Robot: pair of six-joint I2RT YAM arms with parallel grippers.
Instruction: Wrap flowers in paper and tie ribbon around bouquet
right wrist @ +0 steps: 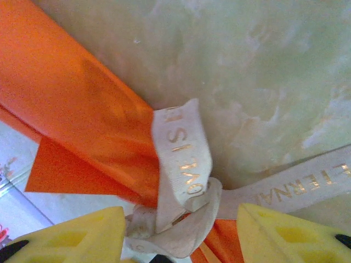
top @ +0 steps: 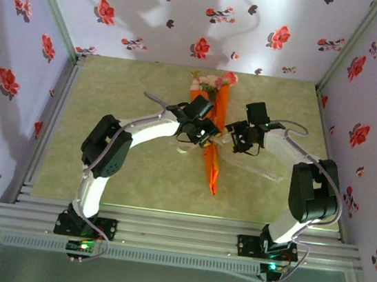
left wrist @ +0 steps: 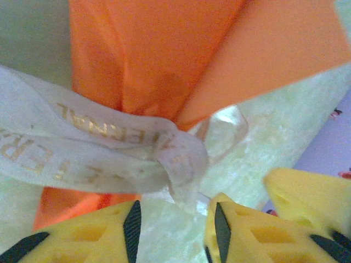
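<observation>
The knot in the ribbon is loose against the paper, so the robot's right gripper should pinch the ribbon (right wrist: pixel 184 161) next to the knot and pull opposite the left gripper to tighten it.
The bouquet (top: pixel 212 159) lies lengthwise mid-table, a slim cone of orange paper (left wrist: pixel 148 60) with the flowers (top: pixel 210 83) at its far, wide end. A cream ribbon (left wrist: pixel 82 142) with gold lettering crosses the cone. In the right wrist view the ribbon (right wrist: pixel 184 159) is bunched into a loose knot against the paper (right wrist: pixel 66 104), one tail running off to the right. My left gripper (top: pixel 205 135) is at the cone's left side, open (left wrist: pixel 175 233), a ribbon end hanging just above its gap. My right gripper (top: pixel 235 142) is at the cone's right side, partly open, the knot between its fingers.
The pale green marbled table (top: pixel 110 103) is walled on three sides by lilac panels printed with red flowers (top: pixel 279 36). A ribbon tail (top: pixel 267 174) trails over the table toward the right arm. An aluminium rail (top: pixel 177 226) runs along the near edge by both arm bases.
</observation>
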